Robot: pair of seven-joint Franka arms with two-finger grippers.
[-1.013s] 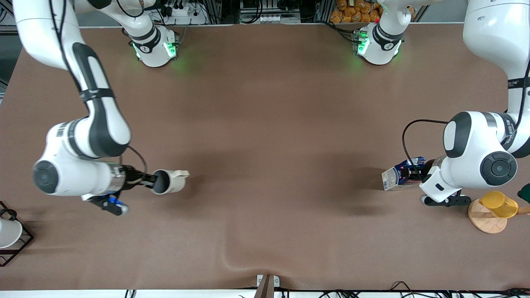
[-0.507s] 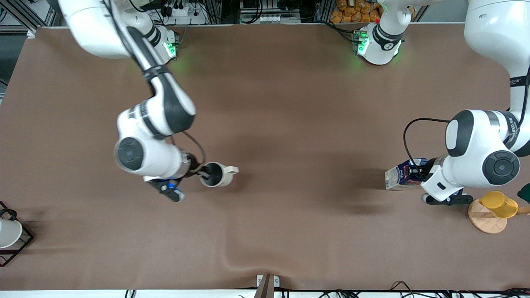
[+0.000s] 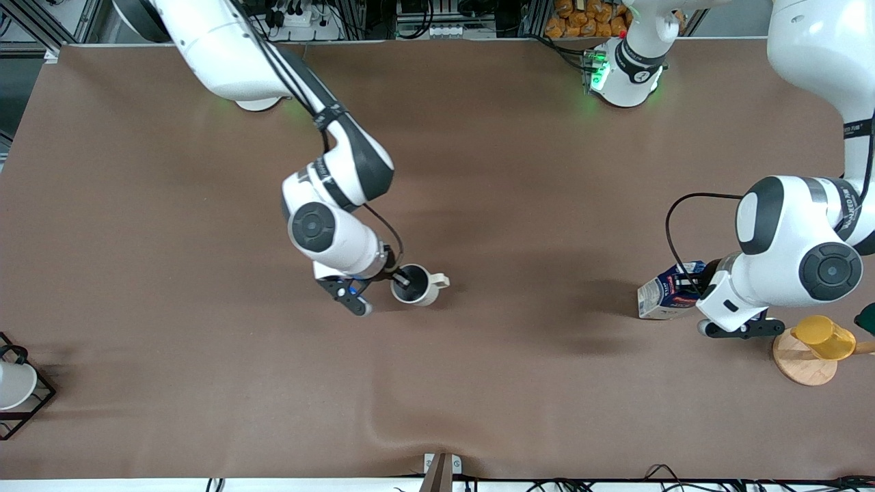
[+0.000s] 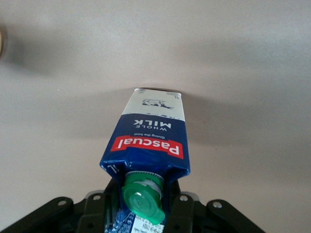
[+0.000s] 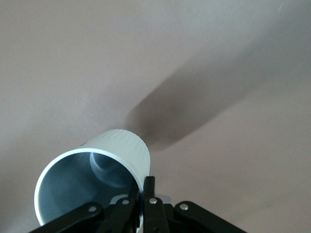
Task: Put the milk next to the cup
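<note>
My right gripper needs to put the off-white cup down on the bare table (image 3: 445, 283), a little toward the milk.
The off-white cup (image 3: 418, 285) with its grey inside hangs over the middle of the table, its handle pointing toward the left arm's end. My right gripper (image 3: 399, 277) is shut on the cup's rim; in the right wrist view the cup (image 5: 92, 184) shows with one finger inside the wall and one outside, my right gripper (image 5: 144, 190) pinching it. The milk (image 3: 666, 296), a dark-blue carton, is tilted just above the table at the left arm's end. My left gripper (image 3: 692, 283) is shut on the carton's gabled top. The left wrist view shows the milk (image 4: 150, 141) with its green cap (image 4: 144, 198).
A yellow cup (image 3: 824, 337) lies on a round wooden stand (image 3: 801, 362) beside the left arm. A black wire rack (image 3: 31, 403) with a white object (image 3: 14, 384) stands at the right arm's end, near the front camera.
My right arm has carried the cup from the right arm's end to over the table's middle. The left gripper has tilted the milk slightly more upright, staying in place.
</note>
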